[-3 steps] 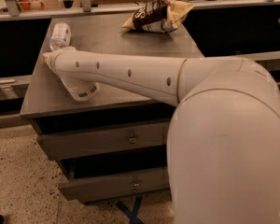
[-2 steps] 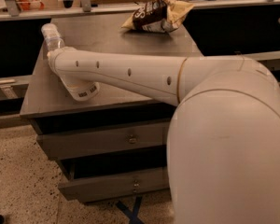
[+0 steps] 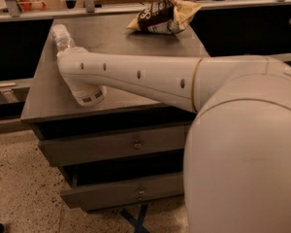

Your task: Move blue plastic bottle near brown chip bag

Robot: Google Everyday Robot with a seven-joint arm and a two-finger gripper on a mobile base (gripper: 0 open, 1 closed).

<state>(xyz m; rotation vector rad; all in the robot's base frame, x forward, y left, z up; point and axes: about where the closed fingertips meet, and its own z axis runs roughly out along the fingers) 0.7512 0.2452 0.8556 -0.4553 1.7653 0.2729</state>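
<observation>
Next, my gripper releases the blue plastic bottle on the dark table (image 3: 145,29), against the near end of the brown chip bag.
The clear plastic bottle (image 3: 62,37) lies on its side at the far left of the dark table (image 3: 136,47), its far end towards the back left corner. The brown chip bag (image 3: 162,16) lies at the back edge, right of centre, well apart from the bottle. My white arm reaches from the right across the table, and its wrist (image 3: 87,92) sits just in front of the bottle. My gripper is at the arm's far end, against the bottle's near end, and is hidden behind the wrist.
The table has two drawers (image 3: 121,147) below its front edge. A rail and shelf run behind the table. A speckled floor lies to the left and in front. My robot body (image 3: 242,169) fills the lower right.
The arm's end has shifted slightly to the right. The bottle has turned and shifted slightly at the far left of the table.
</observation>
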